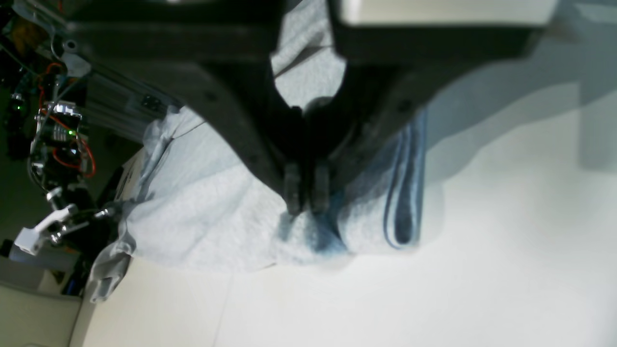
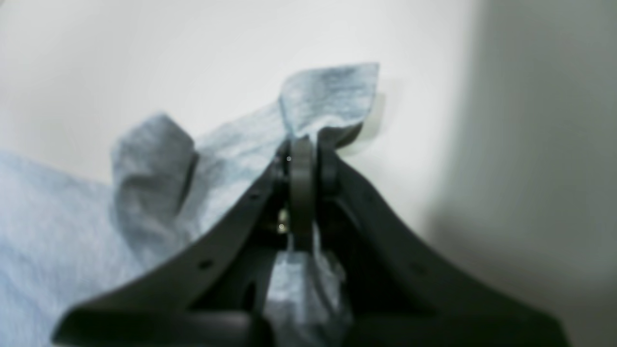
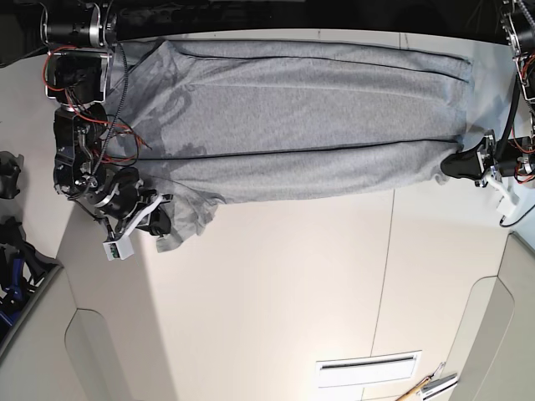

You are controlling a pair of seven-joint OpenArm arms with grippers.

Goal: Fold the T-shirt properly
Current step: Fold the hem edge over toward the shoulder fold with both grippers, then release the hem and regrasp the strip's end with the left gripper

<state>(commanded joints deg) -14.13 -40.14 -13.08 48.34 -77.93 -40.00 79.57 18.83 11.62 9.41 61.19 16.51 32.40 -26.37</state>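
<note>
I need to use my right gripper to release the bunched corner farther back, on the T-shirt's end [image 3: 121, 124] under the wired arm.
The light heather-grey T-shirt [image 3: 301, 125] lies stretched out along the far edge of the white table [image 3: 276, 292], folded lengthwise into a long band with its plain side up. No print shows. My left gripper [image 1: 306, 198] is shut on the shirt's edge beside a folded hem [image 1: 405, 193]; in the base view it [image 3: 453, 166] is at the shirt's right end. My right gripper [image 2: 308, 152] is shut on a bunched corner of cloth [image 2: 332, 89] that pokes out past the fingertips; in the base view it [image 3: 163, 224] is at the shirt's lower left end.
Wired arm hardware [image 3: 79, 125] stands at the table's left edge, and more [image 3: 522, 125] at the right edge. A white slotted strip [image 3: 368, 368] and small tools [image 3: 426, 387] lie near the front right. Dark items [image 3: 10, 267] sit off the left side.
</note>
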